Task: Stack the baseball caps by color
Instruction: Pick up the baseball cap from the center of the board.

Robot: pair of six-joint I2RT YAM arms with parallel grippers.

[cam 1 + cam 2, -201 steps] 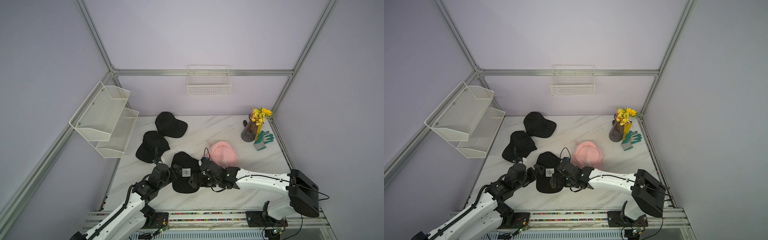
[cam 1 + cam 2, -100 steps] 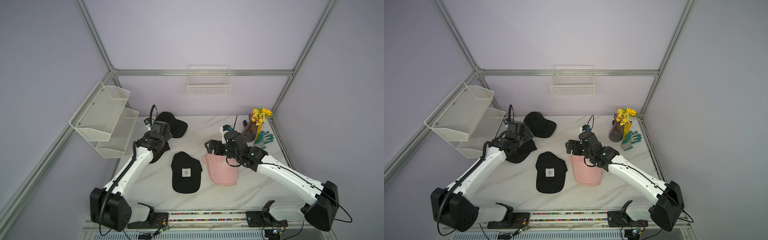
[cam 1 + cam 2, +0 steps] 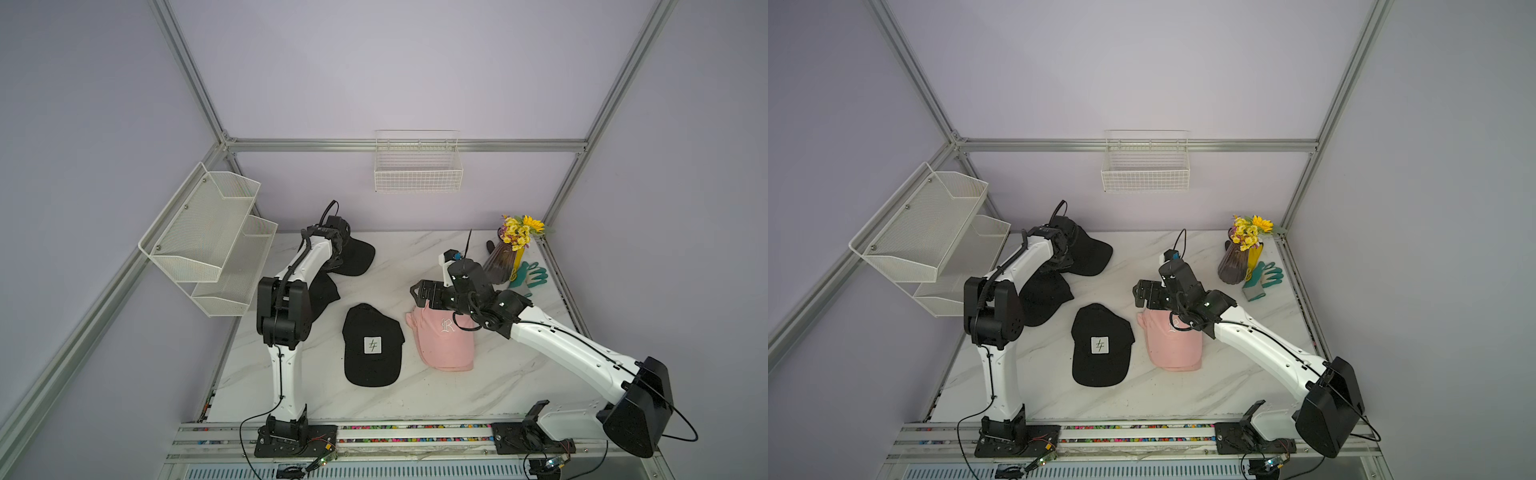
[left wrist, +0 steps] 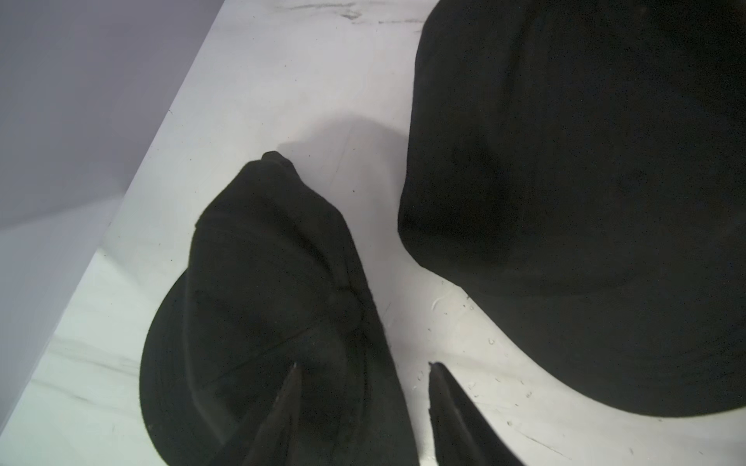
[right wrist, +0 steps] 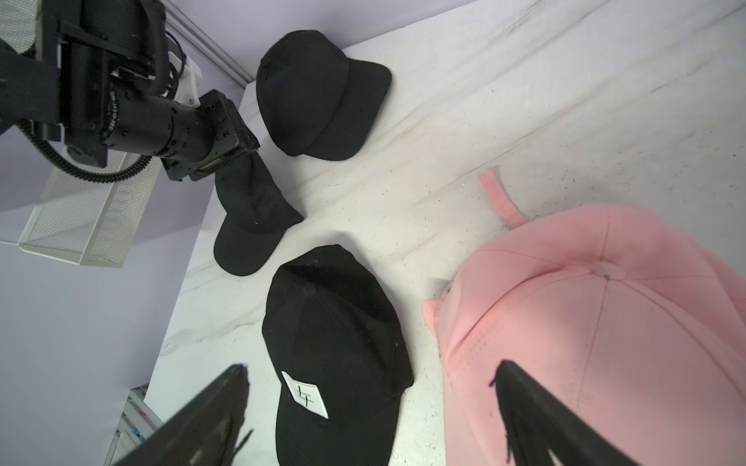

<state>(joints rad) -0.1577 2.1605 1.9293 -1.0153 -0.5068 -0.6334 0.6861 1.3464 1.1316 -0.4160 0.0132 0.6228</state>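
My right gripper will next grab the black cap under my left gripper, closing on that cap's side edge [image 3: 333, 287] [image 5: 283, 191] that faces the middle of the table.
Three black baseball caps lie on the marble table. One with a white tag [image 3: 372, 345] [image 5: 335, 343] is in the middle, one [image 3: 355, 257] [image 4: 585, 201] at the back, and one [image 3: 1044, 299] [image 4: 262, 302] by the left edge. A pink cap sits to the right of the tagged cap. My left gripper [image 4: 363, 365] [image 3: 1059, 262] is down on the left-edge cap, jaws half closed astride a bunched fold, with a strip of table showing beside one finger. My right gripper [image 5: 371, 365] [image 3: 424, 293] hovers wide open and empty behind the pink cap.
A dark vase of yellow flowers [image 3: 505, 257] and teal gloves [image 3: 530, 276] stand at the back right. A white mesh shelf rack [image 3: 208, 237] overhangs the table's left edge. A wire basket [image 3: 417, 170] hangs on the back wall.
Both arms left the tagged black cap at the front. The left reached back to the left-edge black cap and its jaws narrowed. The right gripper rose behind the pink cap, still open.
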